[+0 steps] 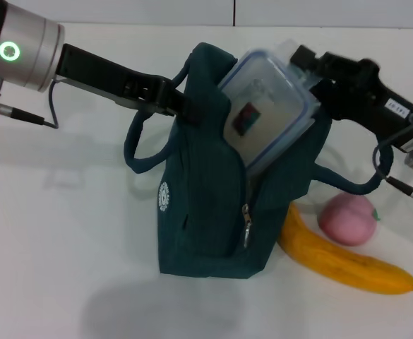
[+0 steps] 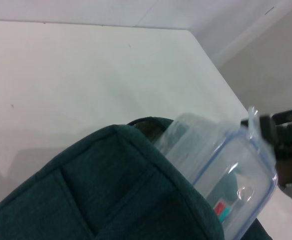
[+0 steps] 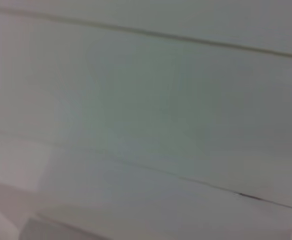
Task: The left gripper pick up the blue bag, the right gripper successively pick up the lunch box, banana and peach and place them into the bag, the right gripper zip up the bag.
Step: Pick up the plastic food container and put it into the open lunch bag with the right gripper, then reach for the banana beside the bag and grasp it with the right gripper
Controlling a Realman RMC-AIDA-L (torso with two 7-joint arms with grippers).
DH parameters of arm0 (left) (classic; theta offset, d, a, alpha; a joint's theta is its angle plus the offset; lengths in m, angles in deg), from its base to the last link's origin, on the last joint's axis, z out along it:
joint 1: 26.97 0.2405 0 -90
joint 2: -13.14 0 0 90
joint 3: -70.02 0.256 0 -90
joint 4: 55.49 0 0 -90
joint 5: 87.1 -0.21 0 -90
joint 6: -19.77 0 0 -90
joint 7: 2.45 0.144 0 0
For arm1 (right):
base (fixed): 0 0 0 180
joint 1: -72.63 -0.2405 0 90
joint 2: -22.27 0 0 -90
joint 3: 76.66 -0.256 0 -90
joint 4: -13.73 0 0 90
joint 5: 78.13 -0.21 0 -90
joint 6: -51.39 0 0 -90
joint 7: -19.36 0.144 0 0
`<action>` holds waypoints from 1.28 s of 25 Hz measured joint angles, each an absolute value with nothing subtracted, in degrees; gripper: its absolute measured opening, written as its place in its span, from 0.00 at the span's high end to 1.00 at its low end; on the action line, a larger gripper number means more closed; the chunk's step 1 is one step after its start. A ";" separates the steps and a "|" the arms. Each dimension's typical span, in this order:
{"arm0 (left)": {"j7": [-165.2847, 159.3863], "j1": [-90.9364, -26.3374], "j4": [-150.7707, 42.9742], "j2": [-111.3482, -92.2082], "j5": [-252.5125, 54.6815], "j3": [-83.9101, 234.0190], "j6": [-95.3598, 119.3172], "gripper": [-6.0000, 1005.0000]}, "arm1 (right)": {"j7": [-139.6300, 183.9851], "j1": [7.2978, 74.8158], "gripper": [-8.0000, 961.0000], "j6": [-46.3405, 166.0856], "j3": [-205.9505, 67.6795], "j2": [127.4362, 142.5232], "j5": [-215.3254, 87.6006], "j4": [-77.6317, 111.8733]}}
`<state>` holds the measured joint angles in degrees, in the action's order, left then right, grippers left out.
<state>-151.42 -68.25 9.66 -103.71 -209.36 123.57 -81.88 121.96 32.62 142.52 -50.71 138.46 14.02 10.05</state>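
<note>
I need to release the lunch box with my right gripper down inside the blue bag's opening [image 1: 224, 143], in the spot above the zipper pull.
The blue bag [image 1: 206, 219] stands on the white table with its mouth open at the top. My left gripper [image 1: 181, 102] reaches in from the left and is shut on the bag's upper rim. The lunch box [image 1: 266, 106], clear with a blue-rimmed lid, is tilted and sits partly inside the bag's mouth. My right gripper [image 1: 306, 67] is shut on the box's upper far corner. The banana [image 1: 340, 261] lies on the table right of the bag, and the peach [image 1: 346, 219] rests just behind it. In the left wrist view the bag [image 2: 101, 195], lunch box [image 2: 220, 175] and right gripper [image 2: 280, 135] show close up.
One bag handle [image 1: 139, 152] loops out to the left and the other [image 1: 347, 185] hangs toward the peach. The zipper pull [image 1: 246, 229] dangles on the bag's front. Bare white table [image 1: 65, 268] spreads left and in front. The right wrist view shows only a pale blurred surface.
</note>
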 joint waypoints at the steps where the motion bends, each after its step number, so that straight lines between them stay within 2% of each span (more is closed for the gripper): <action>1: -151.42 -68.28 9.62 -103.71 -209.36 123.58 -81.77 0.94 | 120.75 32.58 0.89 142.49 -50.40 138.46 14.04 10.04; 17: -150.83 -68.28 9.01 -103.13 -209.40 123.54 -81.57 0.94 | 109.98 29.57 0.89 137.62 -38.16 138.46 16.27 16.93; 31: -150.38 -67.64 8.75 -102.93 -209.47 123.55 -81.00 0.94 | 105.90 27.59 0.83 138.92 -27.96 138.46 16.26 24.93; 32: -150.37 -67.46 8.75 -102.89 -209.46 123.55 -81.00 0.94 | 105.96 27.77 0.79 139.72 -27.76 138.45 16.23 25.95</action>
